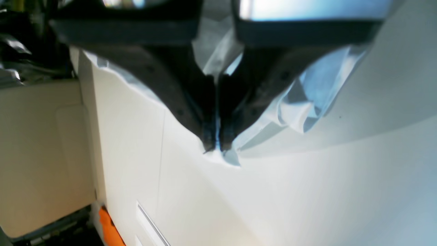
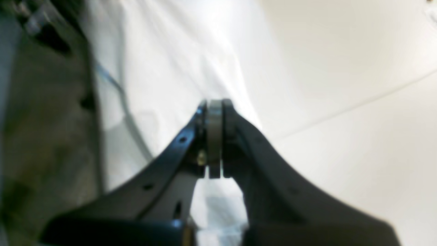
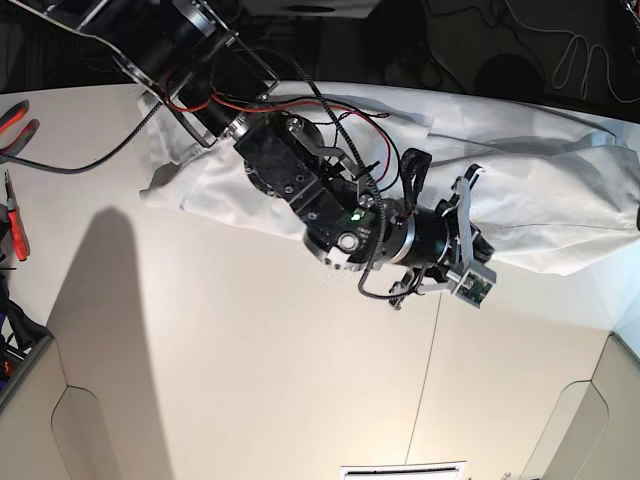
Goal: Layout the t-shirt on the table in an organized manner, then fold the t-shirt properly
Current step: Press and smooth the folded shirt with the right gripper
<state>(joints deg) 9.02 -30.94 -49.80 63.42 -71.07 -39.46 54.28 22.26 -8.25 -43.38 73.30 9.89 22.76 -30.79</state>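
Observation:
The white t-shirt's edge, now pinched between the black fingers, will be let go by my right gripper on the table (image 3: 408,217), just beyond the far end of the thin dark seam.
The white t-shirt (image 3: 560,200) lies stretched in a wrinkled band across the far side of the table (image 3: 250,350). My right gripper (image 3: 482,243) reaches over to its near edge. In the right wrist view that gripper (image 2: 215,104) is shut, with a thin bit of the t-shirt pinched between the black fingers. In the left wrist view my left gripper (image 1: 216,147) is shut on a fold of the t-shirt (image 1: 307,102), well above the table (image 1: 307,198). The left arm is almost outside the base view, at its right edge.
Red-handled pliers (image 3: 12,125) lie at the table's left edge. A thin dark seam (image 3: 430,350) crosses the tabletop. Cables (image 3: 580,50) hang behind the far edge. An orange object (image 1: 109,229) sits below the table's side edge (image 1: 85,136).

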